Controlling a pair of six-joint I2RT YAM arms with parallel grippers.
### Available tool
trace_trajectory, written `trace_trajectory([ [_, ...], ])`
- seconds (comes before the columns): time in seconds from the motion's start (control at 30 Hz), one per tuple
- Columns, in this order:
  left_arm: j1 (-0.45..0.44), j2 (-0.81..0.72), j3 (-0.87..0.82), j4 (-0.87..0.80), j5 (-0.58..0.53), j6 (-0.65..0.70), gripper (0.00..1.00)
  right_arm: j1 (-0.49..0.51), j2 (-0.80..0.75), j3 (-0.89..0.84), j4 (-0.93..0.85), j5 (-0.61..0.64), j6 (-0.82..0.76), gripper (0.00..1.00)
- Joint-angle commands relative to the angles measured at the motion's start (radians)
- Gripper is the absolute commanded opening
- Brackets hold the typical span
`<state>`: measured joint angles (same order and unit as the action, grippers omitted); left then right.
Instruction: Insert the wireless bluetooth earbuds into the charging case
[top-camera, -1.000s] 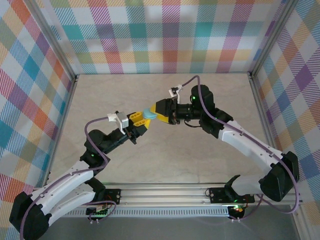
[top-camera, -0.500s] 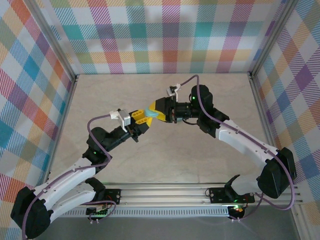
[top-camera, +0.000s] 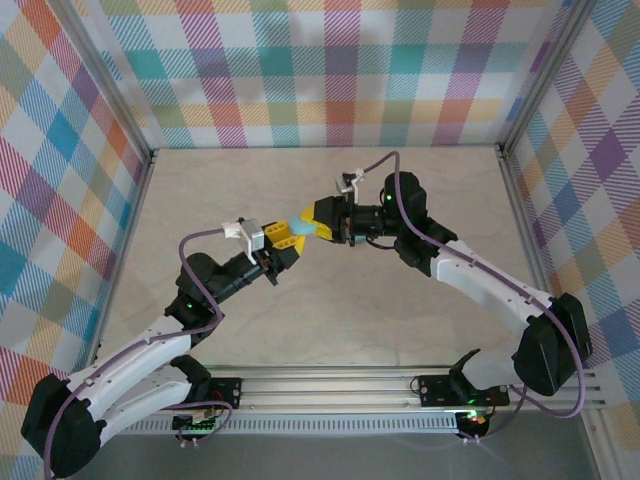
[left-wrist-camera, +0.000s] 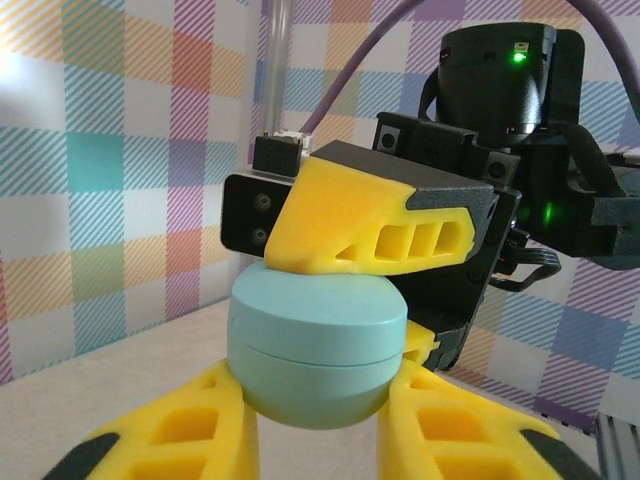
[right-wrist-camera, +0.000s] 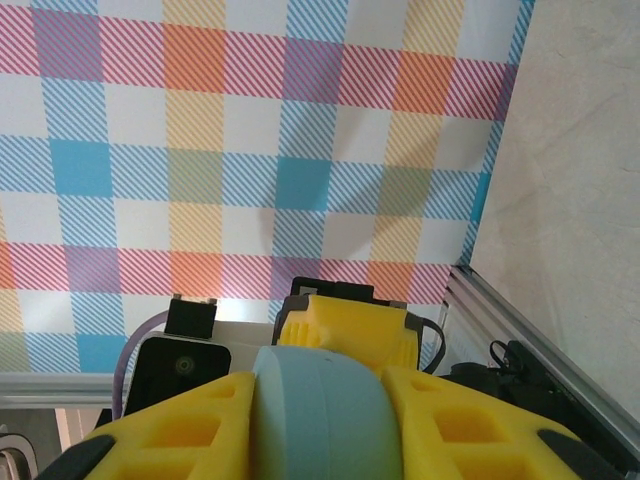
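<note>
The case, now hanging above the middle of the table, will be let go by my right gripper on the bare beige table (top-camera: 331, 278) between the two arms, toward the metal rail.
A light-blue oval charging case (top-camera: 300, 228) hangs in mid-air above the middle of the table, closed, its seam showing in the left wrist view (left-wrist-camera: 318, 345). My left gripper (top-camera: 289, 238) grips it from the lower left, both yellow fingers pressed on its sides (left-wrist-camera: 318, 392). My right gripper (top-camera: 313, 222) comes from the right and is shut on the same case (right-wrist-camera: 320, 420), one finger (left-wrist-camera: 370, 225) lying over its top. The left gripper's finger (right-wrist-camera: 345, 330) shows behind the case in the right wrist view. The earbuds are hidden.
The beige table (top-camera: 400, 330) is walled by plaid panels on three sides (top-camera: 330, 70). A metal rail (top-camera: 330, 385) with the arm bases runs along the near edge.
My right gripper has moved left and narrowed its jaws onto the case. The left gripper has kept hold and shifted slightly.
</note>
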<state>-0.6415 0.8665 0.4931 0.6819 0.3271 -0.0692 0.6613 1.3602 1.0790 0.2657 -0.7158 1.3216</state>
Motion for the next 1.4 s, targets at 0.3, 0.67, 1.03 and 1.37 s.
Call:
trace_trajectory([
  [0.3,-0.012,-0.092,0.052,-0.380,-0.149,0.061,0.81,-0.146,-0.036,-0.006,-0.331,0.062,-0.314,0.25],
  [0.67,-0.012,-0.157,0.027,-0.615,-0.266,0.087,1.00,-0.153,0.133,-0.073,-0.417,0.106,-0.523,0.24],
  [1.03,-0.012,-0.161,0.008,-0.659,-0.315,0.070,1.00,-0.125,0.442,-0.088,-0.303,0.056,-0.556,0.22],
  [1.37,-0.012,-0.147,-0.037,-0.612,-0.331,0.052,1.00,-0.125,0.568,-0.025,-0.349,0.080,-0.614,0.27],
])
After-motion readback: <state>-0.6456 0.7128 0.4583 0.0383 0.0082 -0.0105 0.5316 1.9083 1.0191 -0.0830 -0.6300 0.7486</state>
